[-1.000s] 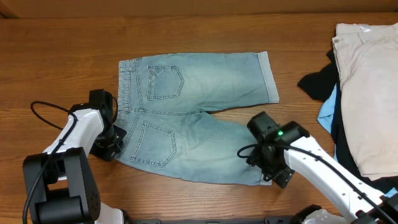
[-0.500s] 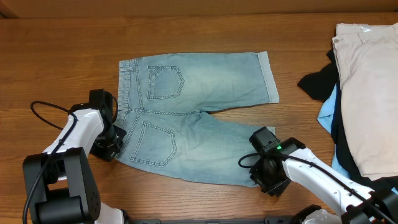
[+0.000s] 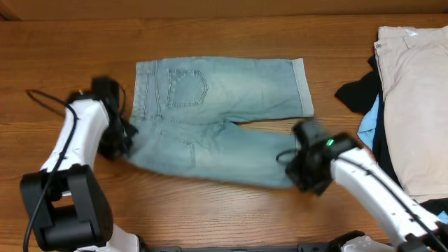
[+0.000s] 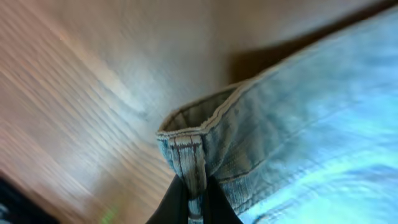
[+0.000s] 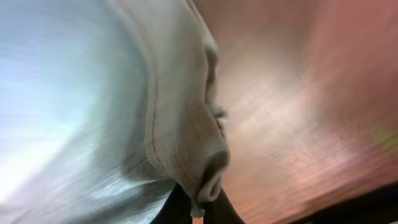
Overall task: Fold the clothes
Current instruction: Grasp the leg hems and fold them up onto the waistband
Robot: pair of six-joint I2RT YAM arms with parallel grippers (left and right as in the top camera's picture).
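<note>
I need to release the waistband end atop the far half's waistband corner (image 3: 143, 75) with my left gripper, folding the shorts over.
Faded light-blue denim shorts (image 3: 224, 91) lie spread on the wooden table, back pockets up. My left gripper (image 3: 117, 138) is shut on the waistband corner (image 4: 186, 146) of the near half, which hangs lifted off the wood. At the other end my right gripper (image 3: 302, 166) is shut on the hem (image 5: 202, 162) of the near leg, also raised. The far leg stays flat with its cuff (image 3: 303, 85) at the right. Both wrist views are blurred by motion.
A heap of clothes sits at the right edge: a cream garment (image 3: 413, 98) on top, black cloth (image 3: 355, 94) and a strip of bright-blue cloth (image 3: 369, 122) beneath it. A black cable (image 3: 42, 99) trails off the left arm.
The right gripper has closed on the near leg's hem. Both arms have lifted and carried the near half of the shorts toward the far side of the table.
</note>
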